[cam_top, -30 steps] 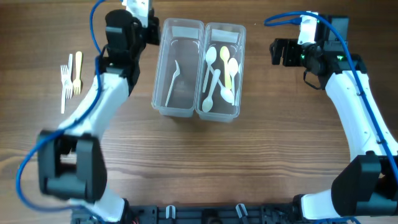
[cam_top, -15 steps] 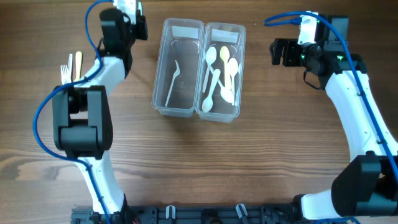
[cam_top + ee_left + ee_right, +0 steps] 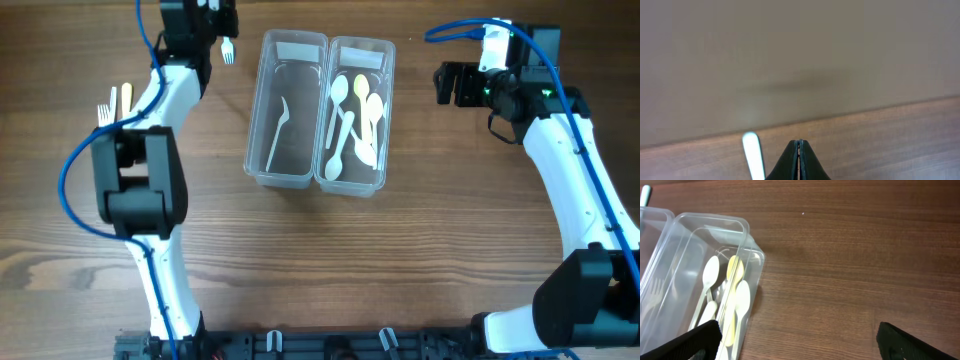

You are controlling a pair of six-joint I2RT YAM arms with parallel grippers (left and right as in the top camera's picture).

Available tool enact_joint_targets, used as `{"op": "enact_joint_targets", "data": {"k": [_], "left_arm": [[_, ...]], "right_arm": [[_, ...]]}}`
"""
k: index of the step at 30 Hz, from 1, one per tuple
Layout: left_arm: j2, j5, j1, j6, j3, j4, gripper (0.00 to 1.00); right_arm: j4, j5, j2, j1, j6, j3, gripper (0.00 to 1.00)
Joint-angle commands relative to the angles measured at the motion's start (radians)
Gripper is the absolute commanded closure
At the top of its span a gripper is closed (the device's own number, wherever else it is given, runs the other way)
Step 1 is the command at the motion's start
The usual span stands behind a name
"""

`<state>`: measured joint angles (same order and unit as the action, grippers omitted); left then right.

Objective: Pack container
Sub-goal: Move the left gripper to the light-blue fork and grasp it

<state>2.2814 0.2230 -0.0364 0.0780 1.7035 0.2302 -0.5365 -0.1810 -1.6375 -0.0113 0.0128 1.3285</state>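
Next, my empty left gripper needs to open so it can grasp the light-blue fork on the bare table (image 3: 204,76) between the loose cutlery and the clear containers.
Two clear plastic containers stand side by side at the back middle of the table. The left container (image 3: 258,130) holds one white utensil (image 3: 278,125). The right container (image 3: 386,120) holds several white and yellow spoons (image 3: 352,120), and it also shows in the right wrist view (image 3: 747,227). My left gripper (image 3: 212,18) is at the back edge, left of the containers, with its jaws (image 3: 800,145) shut tight. A light-blue fork (image 3: 228,48) lies just beside it, and its handle (image 3: 753,157) shows left of the jaws, not between them. My right gripper (image 3: 447,83) is open and empty (image 3: 800,340), right of the containers.
Several white and yellow forks (image 3: 112,120) lie at the left of the table. The table's back edge (image 3: 865,107) runs right in front of the left gripper, with a plain wall behind it.
My left arm has swung left and back, from beside the left container's corner to the back edge. The light-blue fork now shows beside it. The right arm has not moved.
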Motion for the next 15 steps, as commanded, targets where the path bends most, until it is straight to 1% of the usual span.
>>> {"op": "enact_joint_targets", "data": {"k": [1,5,15], "left_arm": [[0.096,0.035,0.002,0.019,0.069,-0.032,0.96],[0.144,0.003,0.006,0.02,0.077,-0.033,0.96],[0.253,0.004,0.034,0.023,0.077,-0.003,0.96]], "right_arm": [[0.004,0.009,0.011,0.0,-0.011,0.002,0.0],[0.004,0.009,0.011,0.0,-0.011,0.002,0.0],[0.004,0.009,0.011,0.0,-0.011,0.002,0.0]]}}
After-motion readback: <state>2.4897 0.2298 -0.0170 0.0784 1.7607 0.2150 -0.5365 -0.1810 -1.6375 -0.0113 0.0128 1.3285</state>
